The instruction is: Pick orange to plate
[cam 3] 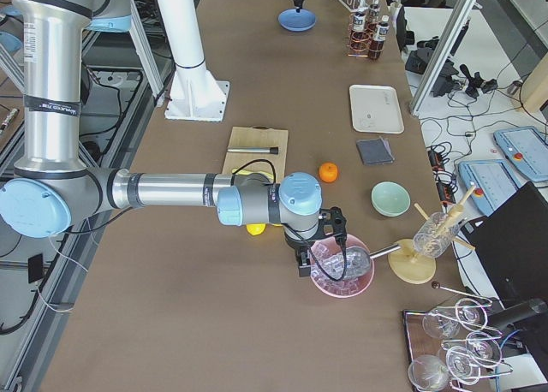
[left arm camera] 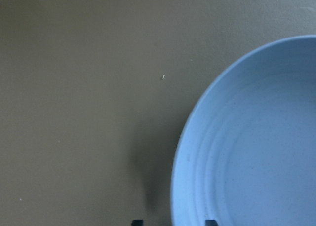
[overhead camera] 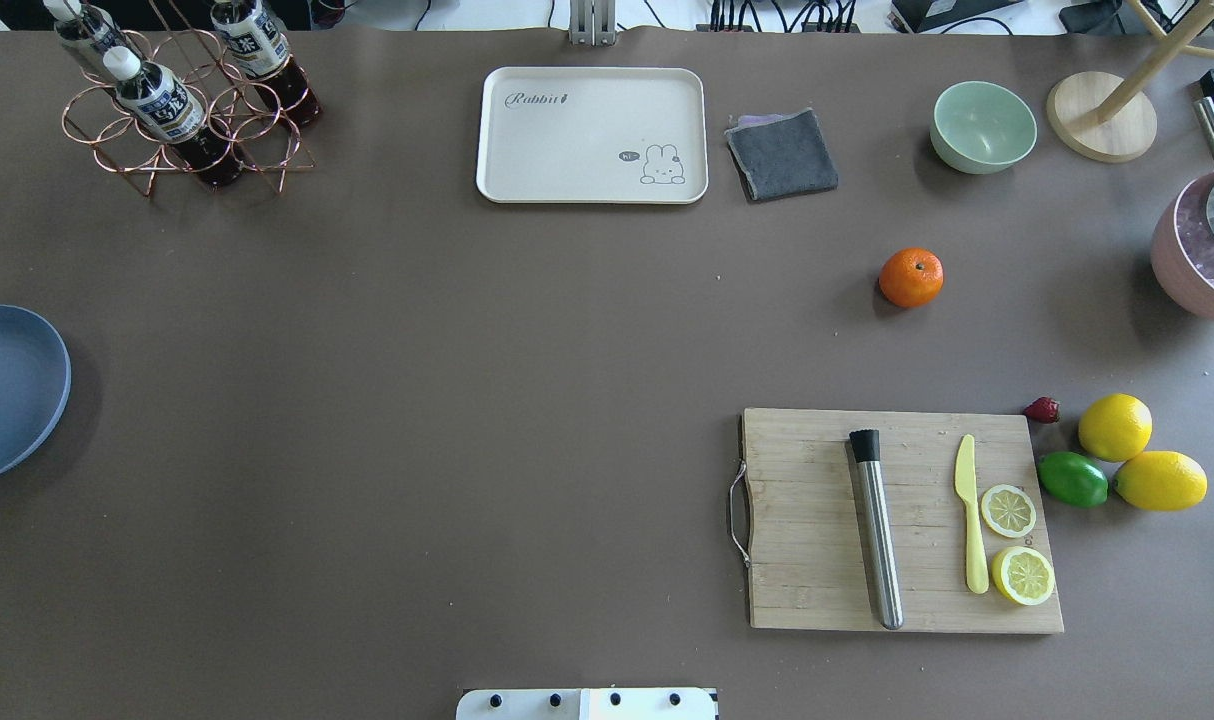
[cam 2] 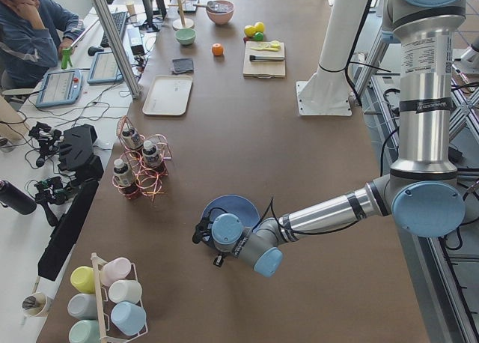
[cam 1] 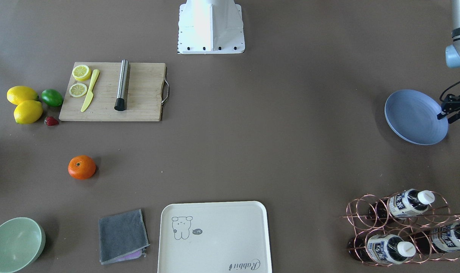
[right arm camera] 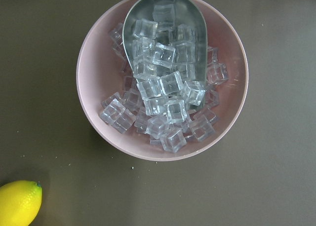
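Observation:
Next, my left gripper closes on the rim of the light-blue plate, carries it over and lets go of it on the table (cam 1: 210, 141) between the cream tray and the handle of the cutting board.
The orange (overhead camera: 911, 277) rests by itself on the brown table, right of centre in the overhead view, also visible as the orange (cam 1: 82, 167) from the front. The light-blue plate (overhead camera: 7, 390) lies at the left edge of the top view. My left gripper (cam 1: 444, 115) hovers over the rim of the plate (cam 1: 415, 116), far from the orange. In the left wrist view the plate (left arm camera: 256, 147) fills the right half, and the two fingertips (left arm camera: 137, 222) stand apart, so the gripper is open with nothing held. My right gripper (cam 3: 320, 248) hangs over a pink bowl; whether it is open or shut I cannot tell.
The pink bowl (right arm camera: 94, 102) holds ice cubes and a metal scoop. A cutting board (overhead camera: 817, 520) carries a muddler, a yellow knife and lemon slices, with lemons (overhead camera: 1115, 427), a lime and a strawberry beside it. At the far side: cream tray (overhead camera: 592, 135), grey cloth (overhead camera: 782, 155), green bowl (overhead camera: 983, 127), bottle rack (overhead camera: 182, 110).

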Controlling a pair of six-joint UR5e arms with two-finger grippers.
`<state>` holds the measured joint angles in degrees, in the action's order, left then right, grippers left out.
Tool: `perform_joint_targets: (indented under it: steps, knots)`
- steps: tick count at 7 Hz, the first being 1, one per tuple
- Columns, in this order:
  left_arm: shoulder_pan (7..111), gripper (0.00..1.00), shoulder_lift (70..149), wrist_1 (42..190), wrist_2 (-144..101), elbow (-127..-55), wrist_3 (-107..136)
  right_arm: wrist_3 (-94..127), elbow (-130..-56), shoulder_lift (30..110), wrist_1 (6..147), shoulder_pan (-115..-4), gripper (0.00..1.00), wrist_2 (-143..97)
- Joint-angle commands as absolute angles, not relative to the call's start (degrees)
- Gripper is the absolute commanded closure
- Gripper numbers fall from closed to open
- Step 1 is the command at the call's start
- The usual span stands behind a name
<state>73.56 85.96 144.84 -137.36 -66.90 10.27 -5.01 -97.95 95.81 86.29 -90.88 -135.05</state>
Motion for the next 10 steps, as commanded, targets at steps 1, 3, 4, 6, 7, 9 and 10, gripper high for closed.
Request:
perform_joint_targets:
  steps: [1,3,4,6,7,9,10]
  knots:
    - [73.39,0.95,86.31,144.84,-137.46,-67.06,10.63,-5.01,-98.0,95.8,86.22,-90.88,0.0,-135.09]
    - [73.65,1.0,87.27,144.93,-138.59,-68.11,15.18,-5.01,-98.09,95.8,86.22,-90.88,0.0,-135.09]
    - [74.09,1.0,88.32,144.93,-143.22,-70.38,21.47,-5.01,-98.09,95.8,86.22,-90.88,0.0,-135.09]
    - [74.36,1.0,89.82,145.11,-147.54,-78.18,35.96,-5.01,-98.09,95.8,86.22,-90.88,0.0,-135.09]
    - [74.27,1.0,89.91,147.11,-147.57,-82.92,45.52,-5.01,-98.09,95.8,86.22,-90.88,0.0,-135.17]
    - [68.68,1.0,92.88,151.86,-144.86,-89.97,65.92,-4.92,-98.09,95.8,86.22,-90.88,0.0,-135.18]
    - [60.72,1.0,94.21,152.05,-136.66,-93.13,72.36,-4.92,-98.09,95.8,86.22,-90.88,0.0,-135.26]
